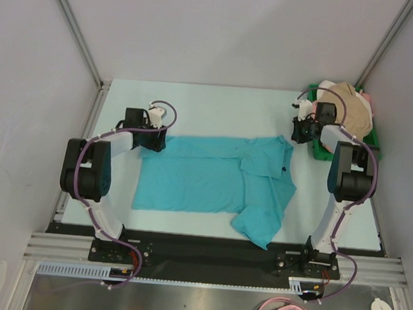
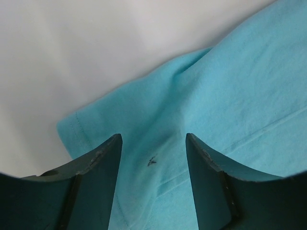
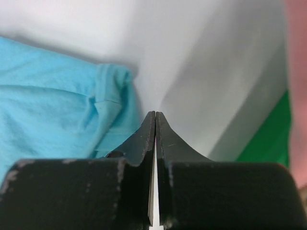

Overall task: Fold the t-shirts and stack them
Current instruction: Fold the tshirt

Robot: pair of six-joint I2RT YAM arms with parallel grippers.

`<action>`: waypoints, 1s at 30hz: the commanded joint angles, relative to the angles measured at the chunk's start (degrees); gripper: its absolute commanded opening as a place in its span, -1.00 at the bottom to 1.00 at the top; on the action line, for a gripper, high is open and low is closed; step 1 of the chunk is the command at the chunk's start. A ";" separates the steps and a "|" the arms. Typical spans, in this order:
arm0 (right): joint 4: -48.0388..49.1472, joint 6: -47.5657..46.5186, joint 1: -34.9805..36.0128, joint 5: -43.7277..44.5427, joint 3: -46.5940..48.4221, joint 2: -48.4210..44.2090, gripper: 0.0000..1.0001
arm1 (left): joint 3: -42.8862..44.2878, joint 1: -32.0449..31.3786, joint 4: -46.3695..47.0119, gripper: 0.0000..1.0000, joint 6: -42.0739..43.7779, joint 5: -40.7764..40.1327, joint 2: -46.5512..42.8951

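Note:
The far corner of the teal t-shirt beside the robot's shut right gripper is bunched, so that gripper should open, pinch the corner's fold [image 3: 107,100] and pull it flat before folding.
A teal t-shirt [image 1: 205,176] lies spread on the table, its right side folded over with a sleeve hanging toward the near edge. My left gripper [image 1: 153,138] is open right above the shirt's far left corner; in the left wrist view its fingers [image 2: 100,163] straddle the teal cloth [image 2: 216,96]. My right gripper [image 1: 302,130] is shut and empty, just right of the shirt's far right corner [image 3: 57,110]. Tan [image 1: 346,104], pink [image 1: 367,99] and white [image 1: 327,87] shirts lie piled at the far right.
The pile sits in a green tray [image 1: 372,142] in the far right corner, its edge showing in the right wrist view [image 3: 268,139]. Grey walls and frame posts close in the table on three sides. A black strip runs along the near edge [image 1: 207,251].

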 commanded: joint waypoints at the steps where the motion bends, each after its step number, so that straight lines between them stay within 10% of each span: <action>1: -1.47 1.87 -1.48 -3.55 2.96 0.36 -1.00 | 2.43 0.57 -0.12 0.22 -1.18 0.17 0.45; 8: -0.24 3.02 -2.62 -10.41 0.50 -3.60 -0.20 | 2.08 0.66 0.23 0.23 -1.18 0.35 0.27; 30: -5.25 1.26 3.35 -4.71 4.98 0.71 -0.30 | 1.38 0.66 0.67 0.23 -1.01 0.88 -0.17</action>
